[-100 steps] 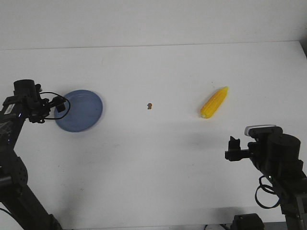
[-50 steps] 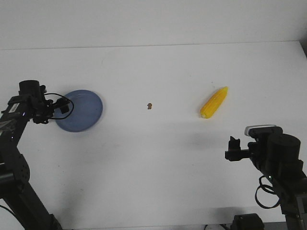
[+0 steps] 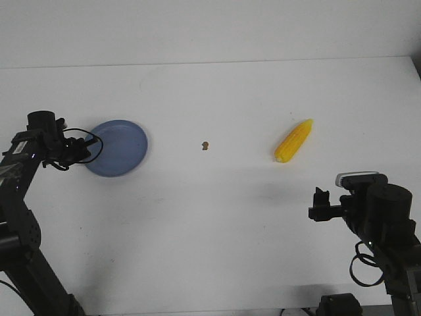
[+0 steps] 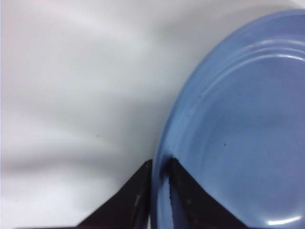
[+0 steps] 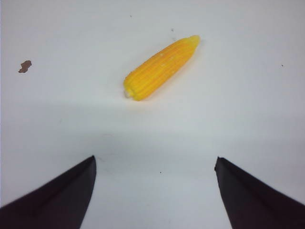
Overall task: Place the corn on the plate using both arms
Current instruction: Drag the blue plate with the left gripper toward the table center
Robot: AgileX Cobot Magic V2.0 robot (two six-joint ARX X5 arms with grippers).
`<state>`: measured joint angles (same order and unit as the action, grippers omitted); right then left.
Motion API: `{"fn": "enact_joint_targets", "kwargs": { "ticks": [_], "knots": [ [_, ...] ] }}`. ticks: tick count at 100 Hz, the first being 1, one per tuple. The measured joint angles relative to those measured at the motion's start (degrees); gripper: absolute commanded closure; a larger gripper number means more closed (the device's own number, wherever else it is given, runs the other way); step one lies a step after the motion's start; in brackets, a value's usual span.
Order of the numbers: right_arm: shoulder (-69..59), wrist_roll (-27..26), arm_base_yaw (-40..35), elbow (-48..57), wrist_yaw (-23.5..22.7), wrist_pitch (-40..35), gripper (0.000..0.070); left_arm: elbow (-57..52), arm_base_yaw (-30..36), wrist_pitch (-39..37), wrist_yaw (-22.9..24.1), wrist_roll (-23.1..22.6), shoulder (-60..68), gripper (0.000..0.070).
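Next, my left gripper sets the plate free on the bare table (image 3: 199,209) in front of the tiny brown speck.
The periwinkle-blue plate (image 3: 120,147) lies at the table's left. My left gripper (image 3: 82,151) is shut on the plate's left rim (image 4: 164,143), one dark finger outside the rim and one inside, as the left wrist view shows with my gripper (image 4: 161,162) pinching it. The yellow corn (image 3: 293,140) lies on the table at the right, its pointed tip toward the far right. My right gripper (image 3: 320,204) hovers nearer the table's front, short of the corn (image 5: 159,68), and stands open (image 5: 155,160) with only bare table between its fingers.
A tiny brown speck (image 3: 206,145) lies on the white table between plate and corn, also seen as a brown speck (image 5: 25,66) in the right wrist view. The table's far edge (image 3: 210,62) meets a pale wall.
The plate has slid to the right with my left gripper shut on its rim. The right arm and the corn have not moved.
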<state>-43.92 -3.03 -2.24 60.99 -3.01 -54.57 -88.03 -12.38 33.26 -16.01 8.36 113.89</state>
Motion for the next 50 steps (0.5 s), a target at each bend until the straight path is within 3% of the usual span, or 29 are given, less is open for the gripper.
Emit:
{"fn": "enact_joint_targets", "kwargs": {
  "ticks": [37, 50],
  "knots": [
    [0.00, 0.00, 0.00, 0.00, 0.00, -0.04, 0.0170, 0.42, -1.77, 5.20, -15.69, -0.07, -7.76, 0.0691],
    [0.00, 0.00, 0.00, 0.00, 0.00, -0.28, 0.0170, 0.31, -0.74, 6.12, -18.27, -0.04, -13.31, 0.0691]
  ]
}}
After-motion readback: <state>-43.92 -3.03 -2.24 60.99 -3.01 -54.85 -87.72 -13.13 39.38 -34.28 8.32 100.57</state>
